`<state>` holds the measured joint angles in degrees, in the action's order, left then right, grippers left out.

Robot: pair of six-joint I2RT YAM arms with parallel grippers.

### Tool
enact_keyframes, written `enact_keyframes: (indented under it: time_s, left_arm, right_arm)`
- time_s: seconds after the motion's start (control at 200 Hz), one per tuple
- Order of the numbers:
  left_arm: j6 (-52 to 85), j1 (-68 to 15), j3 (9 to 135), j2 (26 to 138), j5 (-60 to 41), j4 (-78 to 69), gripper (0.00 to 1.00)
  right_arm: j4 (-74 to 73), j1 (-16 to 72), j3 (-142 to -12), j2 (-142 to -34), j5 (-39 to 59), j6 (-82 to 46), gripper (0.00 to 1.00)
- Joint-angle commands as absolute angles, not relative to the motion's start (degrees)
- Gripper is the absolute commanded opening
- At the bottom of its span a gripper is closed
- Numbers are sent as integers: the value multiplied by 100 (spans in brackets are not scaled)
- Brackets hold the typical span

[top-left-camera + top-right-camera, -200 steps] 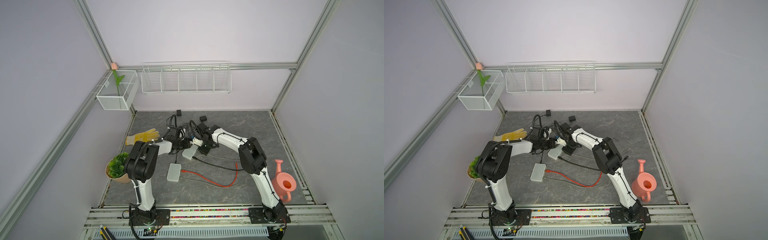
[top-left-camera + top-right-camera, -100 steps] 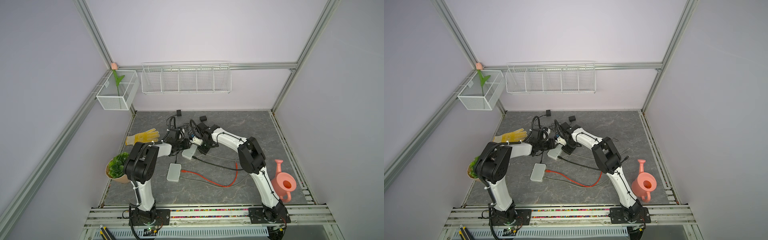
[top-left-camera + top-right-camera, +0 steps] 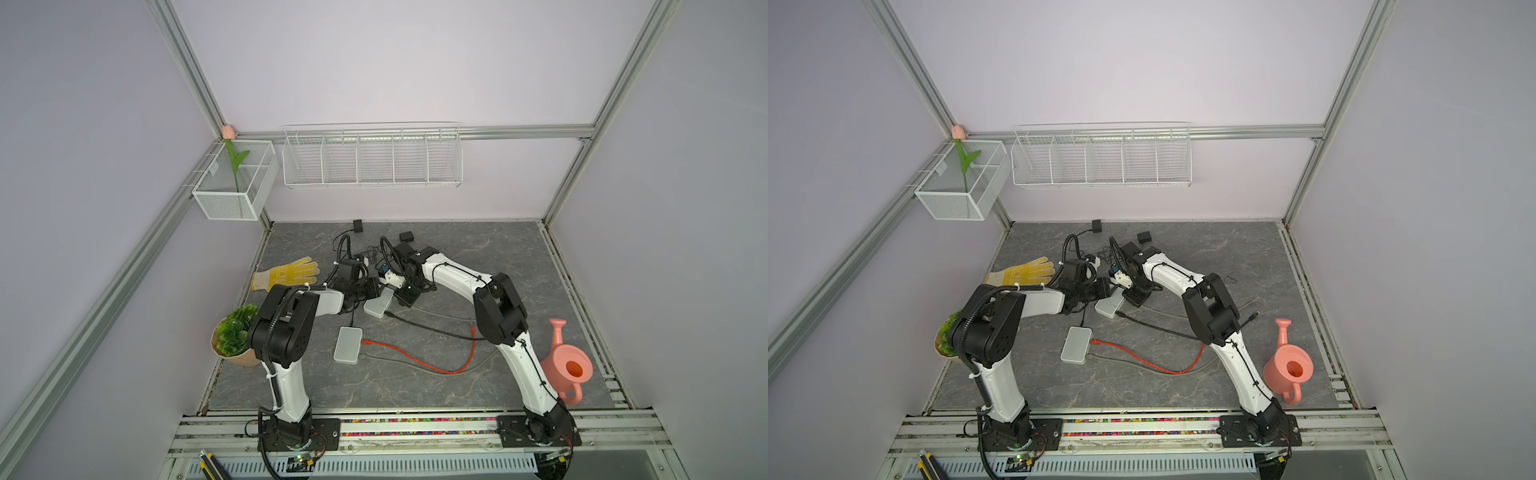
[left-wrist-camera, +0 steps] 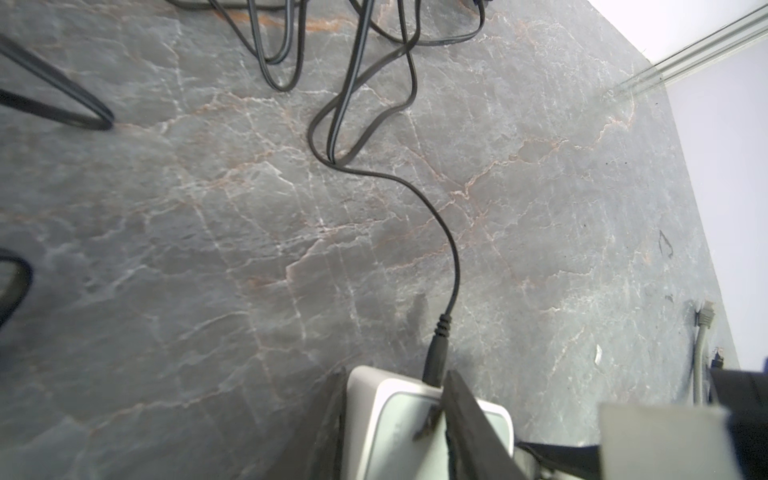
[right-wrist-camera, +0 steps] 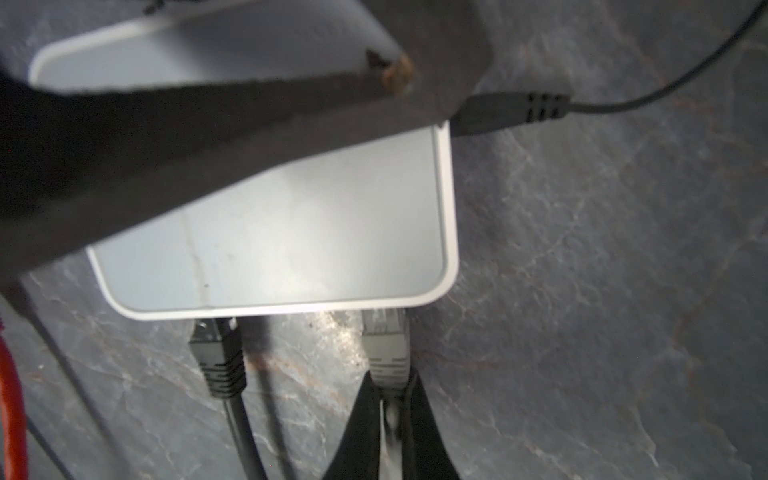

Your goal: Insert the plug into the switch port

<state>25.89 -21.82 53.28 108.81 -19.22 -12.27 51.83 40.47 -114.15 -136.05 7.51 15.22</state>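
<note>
The grey plug is held by my right gripper at the tail end of its boot, so that gripper should open and grip the plug closer to the switch [image 5: 386, 350] before pushing.
The white switch [image 3: 379, 302] [image 3: 1109, 304] is held tilted up off the grey table between both arms. My left gripper [image 4: 395, 386] is shut on the switch [image 4: 399, 432], with one finger on each side. A black power lead [image 4: 436, 353] is plugged into its end. In the right wrist view the grey plug [image 5: 384, 349] has its clear front end at the edge of the switch [image 5: 311, 232]; its depth in the port is hidden. My right gripper [image 5: 390, 388] is shut on the plug's boot. Beside it a black plug [image 5: 216, 353] sits in another port.
A second white switch [image 3: 348, 345] with a red cable [image 3: 419, 359] lies nearer the front. Black cables [image 3: 374, 257] tangle behind the grippers, by two black adapters [image 3: 358, 225]. A yellow glove [image 3: 286, 272], a potted plant [image 3: 235, 334] and a pink watering can [image 3: 569, 365] stand at the sides.
</note>
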Motion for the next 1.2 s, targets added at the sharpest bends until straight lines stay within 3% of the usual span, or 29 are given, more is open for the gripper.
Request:
enact_keyframes:
  time_s: [0.0, 0.375, 0.73, 1.195]
  left_arm:
    - [2621, -2848, 4967, 11194, -3155, -211, 38]
    - [2505, -2842, 4884, 11001, -3036, -70, 38]
    - [2541, -2303, 4869, 10702, -3103, -117, 38]
    - [2501, -2300, 4900, 10722, -3105, -161, 38]
  right_arm:
    - [2233, 4168, -11571, -13558, 1398, 1351, 7]
    - [2474, 4154, -12027, -13756, 1308, 1441, 7]
    - [3052, 4066, -11486, -13539, 808, 1751, 19]
    - [3127, 4143, -11377, -13623, 1249, 1990, 16]
